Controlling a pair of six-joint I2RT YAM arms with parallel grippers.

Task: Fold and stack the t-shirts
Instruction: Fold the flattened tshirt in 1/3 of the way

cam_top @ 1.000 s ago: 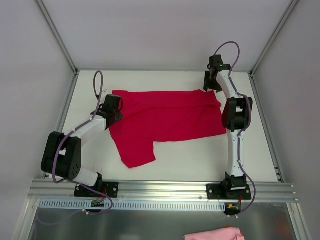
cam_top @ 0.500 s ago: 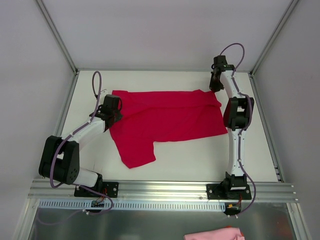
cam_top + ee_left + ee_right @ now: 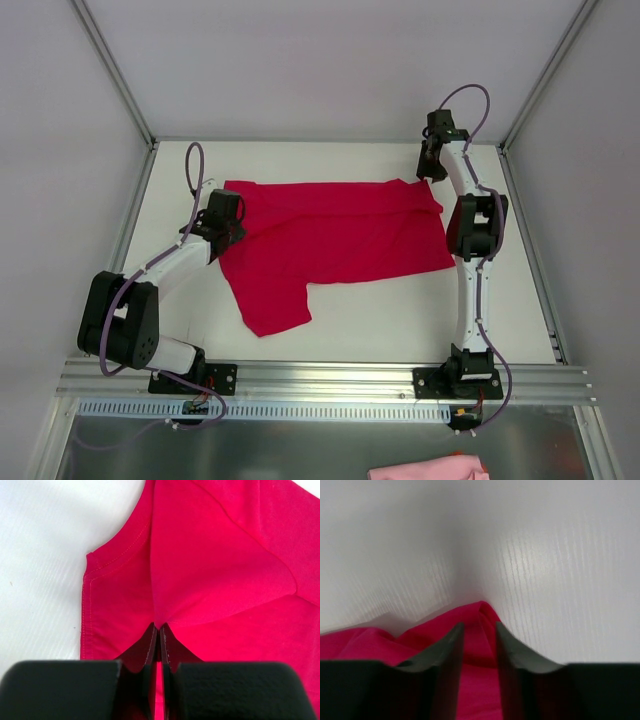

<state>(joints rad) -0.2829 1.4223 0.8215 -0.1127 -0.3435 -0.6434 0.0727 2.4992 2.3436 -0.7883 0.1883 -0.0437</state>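
Observation:
The crimson t-shirt's far edge buckles beside its corner, so the robot's right gripper will take the t-shirt's corner tip [image 3: 424, 182] and pull it tight toward the far wall.
One crimson t-shirt [image 3: 340, 235] lies spread on the white table, a sleeve pointing toward the near edge. At its left side, my left gripper [image 3: 238, 224] is shut on a pinched ridge of the cloth [image 3: 215, 570]; in the left wrist view its fingertips [image 3: 160, 627] meet on the fold. At the far right corner of the shirt, my right gripper [image 3: 428, 176] points down. In the right wrist view its fingers [image 3: 479, 625] stand a little apart, astride a raised fold of the red cloth [image 3: 365, 642].
A pink cloth [image 3: 430, 468] lies below the aluminium rail [image 3: 320, 378] at the near edge. White walls and metal posts [image 3: 115, 70] enclose the table on three sides. Bare table [image 3: 400, 320] lies between the shirt and the arm bases.
The right gripper has shifted slightly right and back onto the shirt's far right corner, and its jaws have narrowed. The left arm has swung slightly, still pinching the cloth.

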